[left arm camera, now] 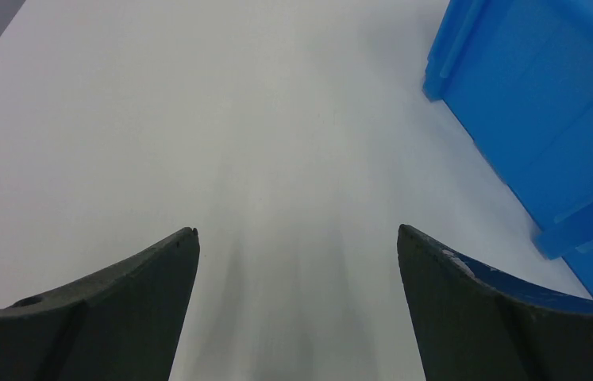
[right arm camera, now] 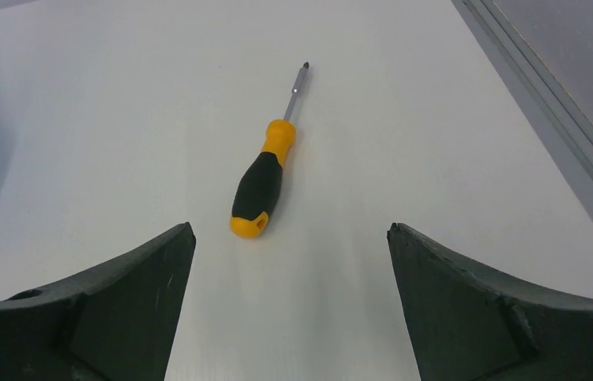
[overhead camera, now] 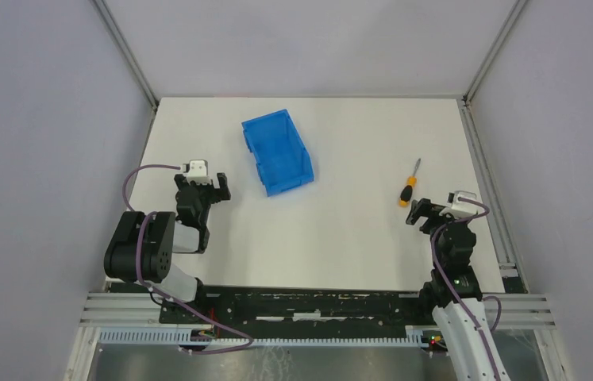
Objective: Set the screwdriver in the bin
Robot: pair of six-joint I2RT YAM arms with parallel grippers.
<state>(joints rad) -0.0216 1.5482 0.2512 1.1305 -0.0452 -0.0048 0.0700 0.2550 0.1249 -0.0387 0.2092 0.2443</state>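
Note:
The robot's right gripper needs to move to the screwdriver next and close on its handle's orange front end (overhead camera: 411, 182) (right arm camera: 279, 143), just ahead of the black part of the handle.
The screwdriver (overhead camera: 409, 189) has an orange-and-black handle and a thin silver shaft. It lies flat on the white table at the right, tip pointing away. In the right wrist view the screwdriver (right arm camera: 259, 181) lies just ahead of my open jaws, its handle end nearest. My right gripper (overhead camera: 422, 211) (right arm camera: 290, 238) is open and empty, just near of it. The blue bin (overhead camera: 277, 152) stands at the table's middle back. My left gripper (overhead camera: 210, 189) (left arm camera: 297, 238) is open and empty, left of the bin (left arm camera: 539, 103).
A metal frame rail (overhead camera: 490, 190) runs along the table's right edge, also seen in the right wrist view (right arm camera: 563, 119). Grey walls enclose the table on the left, back and right. The arm bases sit on a rail (overhead camera: 317, 305) at the near edge.

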